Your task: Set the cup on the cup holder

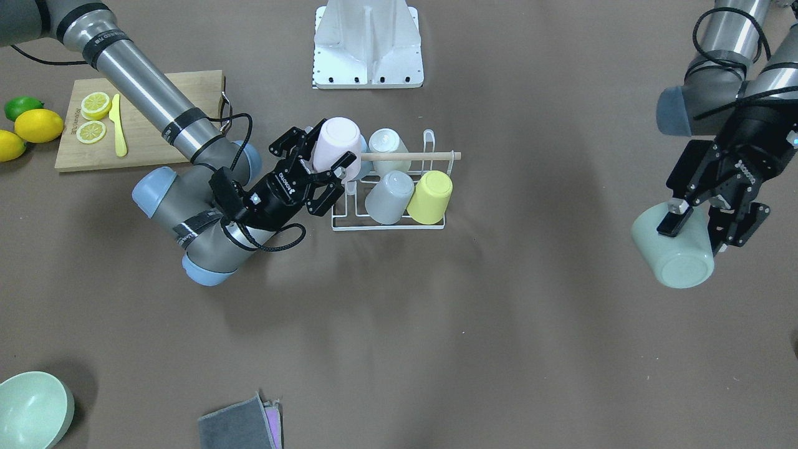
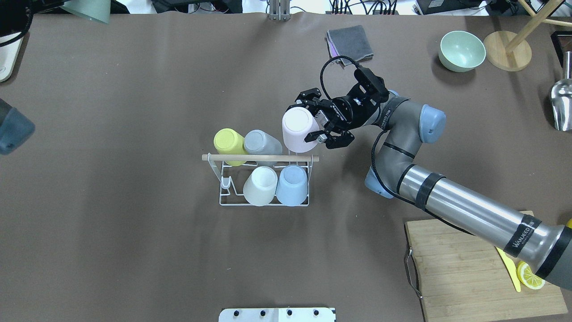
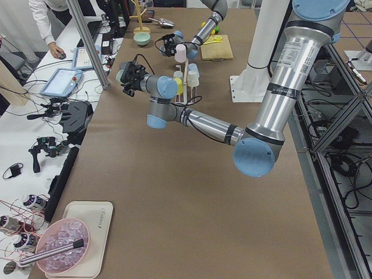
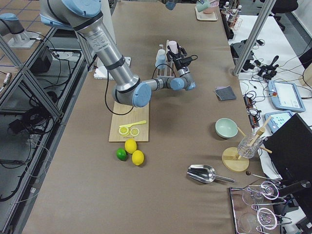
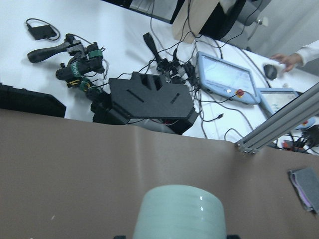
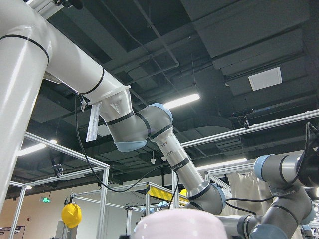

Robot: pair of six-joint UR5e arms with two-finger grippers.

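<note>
Next, I release the pink cup from my right gripper on the cup holder's end point(image 1: 345, 164), so that it is beside the grey and blue cups.
The cup holder point(image 1: 388, 227), a white wire rack with a wooden dowel point(image 2: 259, 158), stands mid-table. Yellow point(image 2: 228, 141), grey point(image 2: 261, 143), white point(image 2: 260, 185) and blue point(image 2: 292, 184) cups hang upside down on it. My right gripper point(image 2: 316, 120) is shut on a pink cup point(image 2: 298, 129), which it holds bottom-up and tilted at the rack's end beside the grey cup. Whether it rests on a prong is hidden. My left gripper point(image 1: 692, 215) hangs far off to the side, shut on the rim of a pale green cup point(image 1: 673, 252).
A wooden cutting board point(image 1: 146, 140) carries lemon slices and a yellow knife point(image 1: 117, 125), with lemons and a lime point(image 1: 25, 125) beside it. A green bowl point(image 2: 461, 50), a folded grey cloth point(image 2: 351, 42) and the white robot base point(image 1: 368, 47) are also on the table.
</note>
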